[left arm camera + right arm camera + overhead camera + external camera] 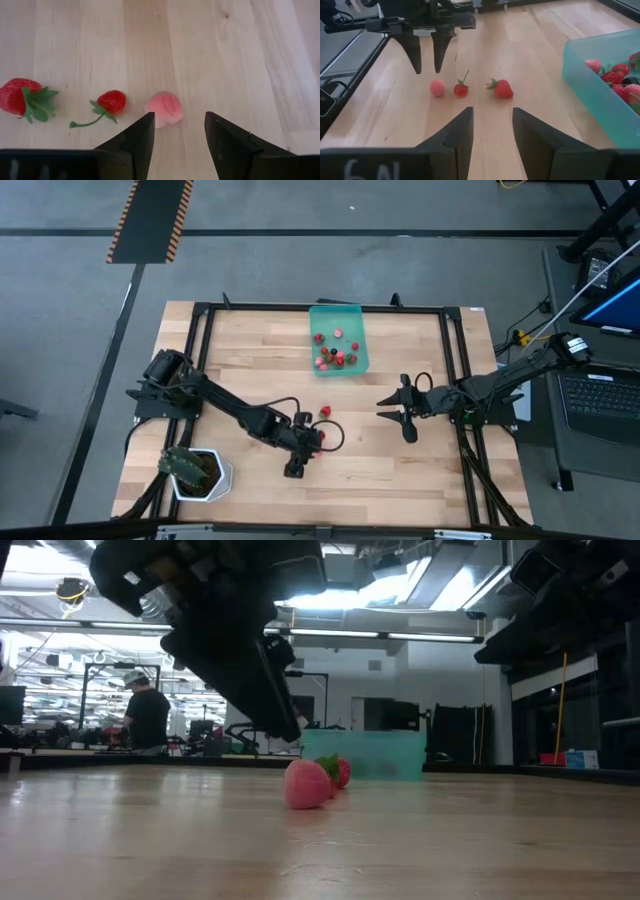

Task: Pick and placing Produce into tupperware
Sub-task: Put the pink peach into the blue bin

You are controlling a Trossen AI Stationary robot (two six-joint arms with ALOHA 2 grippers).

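Note:
The pale pink fruit (pixel 318 454) (pixel 437 88) is beside the small red strawberry. My right gripper should go there next and close on it.
Three fruits lie loose on the wooden table: a pale pink one (pixel 164 107), a small red strawberry with a stem (pixel 112 101) and a larger strawberry (pixel 17 95). My left gripper (pixel 179 125) hangs open just above and short of the pink fruit (pixel 437 88), touching nothing; its fingers (pixel 427 57) point steeply down. The teal tupperware (pixel 338 338) stands at the table's far middle with several red fruits in it. My right gripper (pixel 492 117) waits open over the table's right half (pixel 392 412), with nothing between its fingers.
A white pot with a green plant (pixel 200 472) stands at the near left corner. A black frame (pixel 455 360) runs along the table's edges. Bare wood lies between the loose fruits and the tupperware (pixel 605 80). A person (pixel 147 712) stands far behind the table.

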